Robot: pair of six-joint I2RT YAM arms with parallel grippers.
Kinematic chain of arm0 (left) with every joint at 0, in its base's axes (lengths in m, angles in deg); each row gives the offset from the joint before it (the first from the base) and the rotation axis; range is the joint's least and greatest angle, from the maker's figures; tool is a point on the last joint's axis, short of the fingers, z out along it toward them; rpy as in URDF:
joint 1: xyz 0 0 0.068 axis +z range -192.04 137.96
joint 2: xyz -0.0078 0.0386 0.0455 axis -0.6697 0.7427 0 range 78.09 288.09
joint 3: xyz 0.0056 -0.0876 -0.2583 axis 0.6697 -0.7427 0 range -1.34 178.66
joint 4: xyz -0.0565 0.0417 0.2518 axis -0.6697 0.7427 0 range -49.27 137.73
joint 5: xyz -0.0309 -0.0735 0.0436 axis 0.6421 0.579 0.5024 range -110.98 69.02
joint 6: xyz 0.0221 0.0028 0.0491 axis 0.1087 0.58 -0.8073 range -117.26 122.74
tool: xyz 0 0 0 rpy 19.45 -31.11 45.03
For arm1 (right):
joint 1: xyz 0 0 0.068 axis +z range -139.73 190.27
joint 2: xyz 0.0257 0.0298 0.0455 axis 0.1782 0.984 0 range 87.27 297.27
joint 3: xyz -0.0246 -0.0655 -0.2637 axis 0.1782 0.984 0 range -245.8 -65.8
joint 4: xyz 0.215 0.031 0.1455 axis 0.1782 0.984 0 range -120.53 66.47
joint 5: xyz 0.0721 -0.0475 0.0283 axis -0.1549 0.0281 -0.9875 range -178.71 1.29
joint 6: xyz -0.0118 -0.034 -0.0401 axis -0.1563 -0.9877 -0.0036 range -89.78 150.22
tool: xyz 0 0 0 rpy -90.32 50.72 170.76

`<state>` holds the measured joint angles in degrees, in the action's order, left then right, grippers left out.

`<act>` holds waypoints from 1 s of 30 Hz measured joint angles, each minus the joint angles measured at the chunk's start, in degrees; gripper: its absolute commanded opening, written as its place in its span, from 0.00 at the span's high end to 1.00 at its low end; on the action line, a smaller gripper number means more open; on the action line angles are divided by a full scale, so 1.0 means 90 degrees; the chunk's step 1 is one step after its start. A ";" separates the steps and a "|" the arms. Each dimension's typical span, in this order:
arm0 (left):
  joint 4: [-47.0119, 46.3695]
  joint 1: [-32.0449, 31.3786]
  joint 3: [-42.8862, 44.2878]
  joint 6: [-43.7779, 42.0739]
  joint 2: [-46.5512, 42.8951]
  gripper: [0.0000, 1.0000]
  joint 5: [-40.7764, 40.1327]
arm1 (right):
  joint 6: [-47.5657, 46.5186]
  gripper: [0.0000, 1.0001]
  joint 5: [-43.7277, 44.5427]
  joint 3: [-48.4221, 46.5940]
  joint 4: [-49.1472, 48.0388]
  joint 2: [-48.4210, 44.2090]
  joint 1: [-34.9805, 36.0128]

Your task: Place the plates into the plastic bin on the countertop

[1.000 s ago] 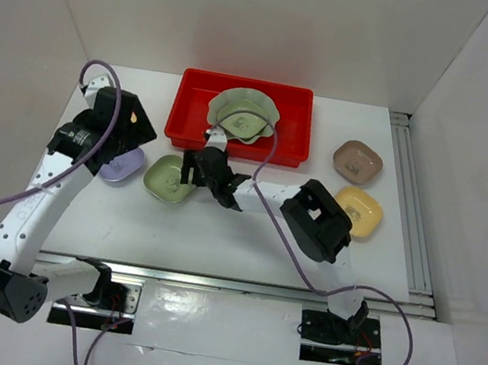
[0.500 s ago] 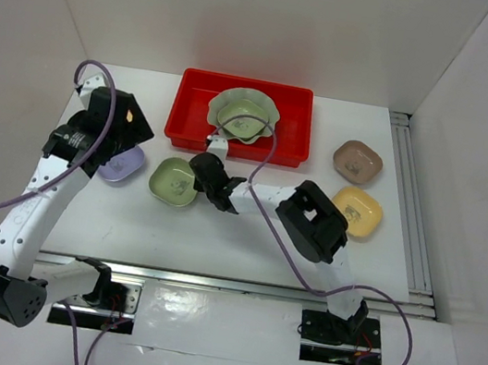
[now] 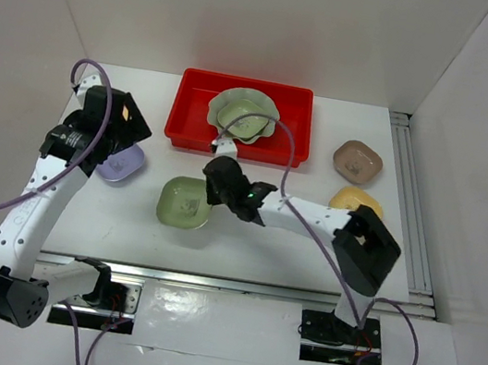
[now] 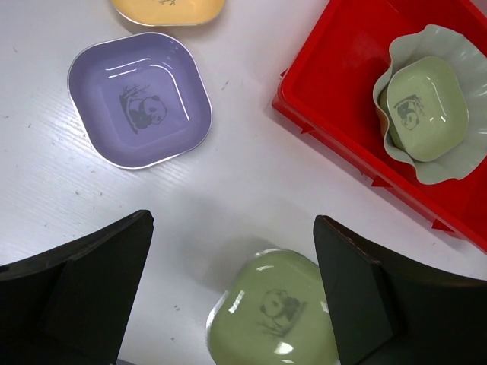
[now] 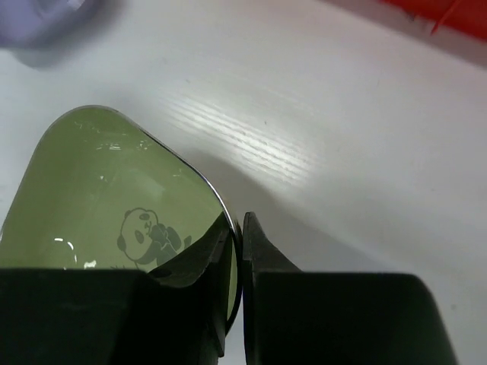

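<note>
Next, my left gripper should go to the lavender dish's near rim point(image 3: 101, 175) point(image 4: 88, 137), on the side away from the red bin, and close there.
The red plastic bin point(image 3: 191, 119) stands at the back of the white countertop point(image 3: 244, 239). It holds a pale green scalloped plate point(image 3: 261, 108) with a small green dish point(image 3: 244, 125) nested inside. My right gripper point(image 3: 211, 198) is shut on the rim of a second small green dish point(image 3: 182, 202), which casts a shadow and looks raised. The right wrist view shows that rim pinched between the fingers point(image 5: 266, 258), on the green dish point(image 5: 106, 190). My left gripper point(image 4: 232, 220) hangs open above the countertop, near a lavender dish point(image 4: 139, 99).
A brown dish point(image 3: 357, 161) and a yellow dish point(image 3: 354, 199), half hidden by my right arm, lie at the right. Another yellow dish point(image 4: 167, 9) shows at the top edge of the left wrist view. White walls enclose the countertop, and a metal rail point(image 3: 409, 201) runs along the right.
My right gripper has shut on the green dish's rim and carried it nearer and slightly right. The right elbow swung right. The left arm barely shifted.
</note>
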<state>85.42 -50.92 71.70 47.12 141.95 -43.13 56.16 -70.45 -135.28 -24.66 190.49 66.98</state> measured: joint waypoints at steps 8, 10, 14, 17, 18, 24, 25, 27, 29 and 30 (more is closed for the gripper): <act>-0.0044 -0.0005 -0.0189 -0.0109 0.0002 0.00 0.0255 | -0.0520 1.00 -0.1073 -0.1030 0.0083 -0.1173 -0.1892; -0.0061 -0.0070 -0.0206 -0.0129 0.0002 0.00 0.0325 | -0.0687 1.00 -0.1362 -0.1681 0.0102 -0.0857 -0.2540; -0.0155 -0.0311 -0.0214 -0.0272 0.0002 0.00 0.0461 | -0.0993 1.00 -0.2028 -0.3623 0.0131 0.0578 -0.3616; -0.0228 -0.0495 -0.0216 -0.0308 0.0002 0.00 0.0520 | -0.1137 1.00 -0.2361 -0.4758 0.0211 0.1705 -0.4027; -0.0255 -0.0539 -0.0216 -0.0328 0.0005 0.00 0.0554 | -0.1156 1.00 -0.2443 -0.5003 0.0267 0.1999 -0.4104; -0.0308 -0.0733 -0.0216 -0.0432 0.0039 0.00 0.0665 | -0.1178 1.00 -0.2569 -0.5824 0.0612 0.3366 -0.4228; -0.0308 -0.0763 -0.0216 -0.0432 0.0049 0.00 0.0668 | -0.1173 1.00 -0.2555 -0.5824 0.0682 0.3461 -0.4204; -0.0308 -0.0789 -0.0216 -0.0432 0.0058 0.00 0.0678 | -0.1173 1.00 -0.2509 -0.5821 0.0755 0.3582 -0.4136; -0.0308 -0.0835 -0.0216 -0.0432 0.0061 0.00 0.0678 | -0.1158 1.00 -0.2424 -0.5770 0.0763 0.3602 -0.4048; -0.0308 -0.0848 -0.0216 -0.0432 0.0061 0.00 0.0678 | -0.1151 1.00 -0.2397 -0.5763 0.0750 0.3602 -0.4005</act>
<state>82.64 -58.55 69.75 43.23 142.49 -37.03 45.80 -92.02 -187.14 -17.90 222.91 30.93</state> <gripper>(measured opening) 0.997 0.126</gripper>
